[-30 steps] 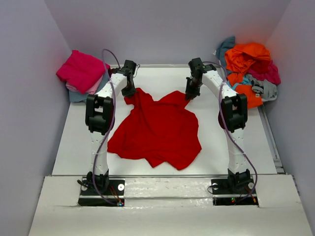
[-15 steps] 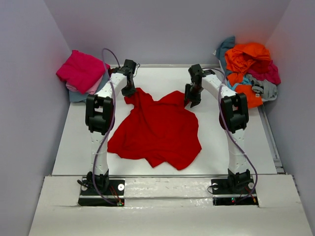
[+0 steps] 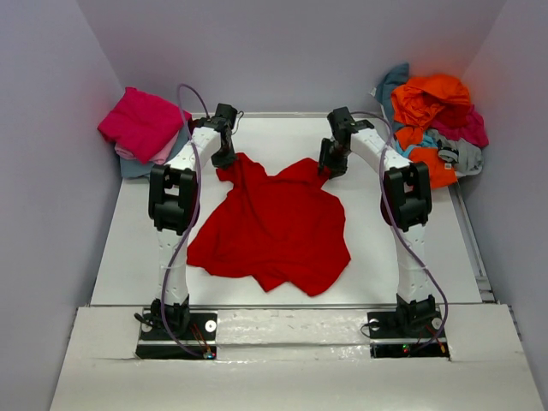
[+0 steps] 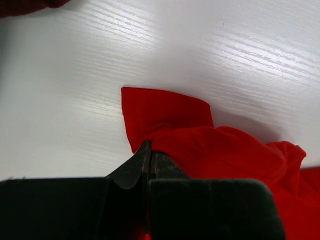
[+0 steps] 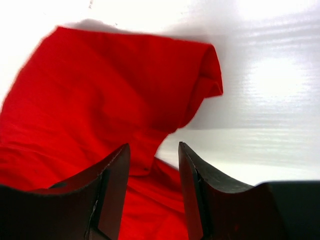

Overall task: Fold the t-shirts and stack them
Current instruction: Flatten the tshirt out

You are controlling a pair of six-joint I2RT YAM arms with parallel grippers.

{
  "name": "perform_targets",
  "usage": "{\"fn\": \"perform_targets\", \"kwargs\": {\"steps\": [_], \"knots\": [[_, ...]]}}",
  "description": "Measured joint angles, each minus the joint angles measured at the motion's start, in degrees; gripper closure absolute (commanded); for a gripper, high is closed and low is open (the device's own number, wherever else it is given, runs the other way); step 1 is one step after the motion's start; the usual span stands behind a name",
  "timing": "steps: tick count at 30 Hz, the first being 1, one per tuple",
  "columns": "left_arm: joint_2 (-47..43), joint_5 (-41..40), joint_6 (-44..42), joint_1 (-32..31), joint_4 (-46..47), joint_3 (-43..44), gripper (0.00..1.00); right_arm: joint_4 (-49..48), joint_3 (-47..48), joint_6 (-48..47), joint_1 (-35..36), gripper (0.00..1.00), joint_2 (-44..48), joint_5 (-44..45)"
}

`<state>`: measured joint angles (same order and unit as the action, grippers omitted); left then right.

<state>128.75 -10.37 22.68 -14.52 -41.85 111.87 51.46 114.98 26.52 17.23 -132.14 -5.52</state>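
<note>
The far edge of the red t-shirt sags while only my left gripper holds it, so my right gripper needs to pinch the other far corner (image 3: 313, 170) before both lift and spread the shirt.
A bright red t-shirt (image 3: 274, 227) lies crumpled and spread out on the white table (image 3: 128, 248). My left gripper (image 3: 227, 160) is at its far left corner, shut on a fold of the red cloth (image 4: 215, 150); a flat flap of it lies just beyond the gripper's tip (image 4: 149, 150). My right gripper (image 3: 330, 169) hovers over the shirt's far right corner, open. In the right wrist view, the red cloth (image 5: 100, 90) lies below and beyond that gripper (image 5: 152, 147), with nothing pinched between the fingers.
A folded stack topped by a magenta shirt (image 3: 141, 120) sits at the back left, on the table. At the back right is a loose heap of shirts, orange (image 3: 432, 98) on top, with teal, grey and magenta beneath. Grey walls close in on three sides.
My right gripper has opened and let go of the shirt's far right corner, shifting slightly over it. The left gripper has stayed shut in place.
</note>
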Motion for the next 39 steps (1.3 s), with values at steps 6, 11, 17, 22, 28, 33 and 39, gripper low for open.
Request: {"fn": "perform_targets", "kwargs": {"steps": [6, 11, 17, 22, 28, 33, 39], "knots": [[0.0, 0.0, -0.2, 0.0, 0.0, -0.1, 0.94, -2.3, 1.6, 0.5, 0.0, 0.52, -1.0, 0.5], [0.0, 0.0, -0.3, 0.0, 0.0, -0.8, 0.94, -3.1, 1.7, 0.5, 0.0, 0.52, -1.9, 1.0], [-0.4, 0.0, -0.4, 0.0, 0.0, -1.2, 0.94, -3.1, 1.7, 0.7, 0.0, 0.52, -2.8, 2.1], [-1.0, 0.1, -0.4, 0.0, 0.0, -1.3, 0.94, -3.2, 0.9, 1.0, 0.0, 0.52, -2.7, 3.0], [-1.4, 0.1, -0.4, 0.0, 0.0, -1.3, 0.94, -3.3, -1.9, 1.7, 0.0, 0.52, -1.0, 3.6], [-1.4, 0.1, -0.4, 0.0, 0.0, -1.3, 0.94, -3.6, -4.3, 1.8, 0.0, 0.67, 0.2, 3.7], [-1.4, 0.1, -0.4, 0.0, 0.0, -1.3, 0.94, -6.2, -5.3, 2.0, 0.0, 0.67, 0.3, 3.6]]}}
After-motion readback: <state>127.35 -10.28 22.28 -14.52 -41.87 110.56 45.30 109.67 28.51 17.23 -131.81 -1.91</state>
